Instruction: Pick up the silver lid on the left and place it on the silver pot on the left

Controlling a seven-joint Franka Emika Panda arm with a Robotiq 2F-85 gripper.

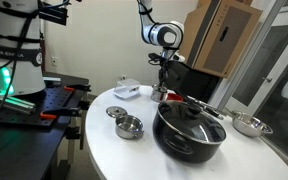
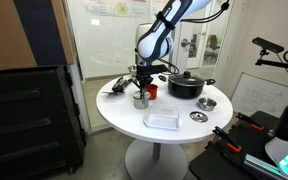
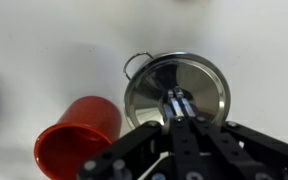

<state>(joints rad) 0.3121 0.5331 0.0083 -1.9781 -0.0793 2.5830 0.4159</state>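
Next, I open my gripper to release the silver lid, now level over the pot's mouth, on the rim of the small silver pot (image 1: 160,90) (image 3: 176,88) that sits beside the red cup.
My gripper (image 3: 176,103) points straight down, its fingers shut on the centre knob of the silver lid (image 3: 199,75). The lid sits level over the mouth of the small silver pot, whose wire handle (image 3: 137,63) sticks out at the lid's upper left. I cannot tell whether the lid rests on the rim or hangs just above it. In both exterior views the gripper (image 1: 162,84) (image 2: 142,84) stands right above the silver pot (image 1: 160,96) (image 2: 141,100), at the edge of the round white table.
A red cup (image 3: 76,135) (image 2: 152,91) lies right beside the pot. On the table (image 1: 114,145) are also a large black pot with a glass lid (image 1: 189,128) (image 2: 185,84), a small steel pot (image 1: 130,127) with another small lid (image 1: 117,112), a shallow silver pan (image 1: 247,124) and a clear container (image 2: 162,119).
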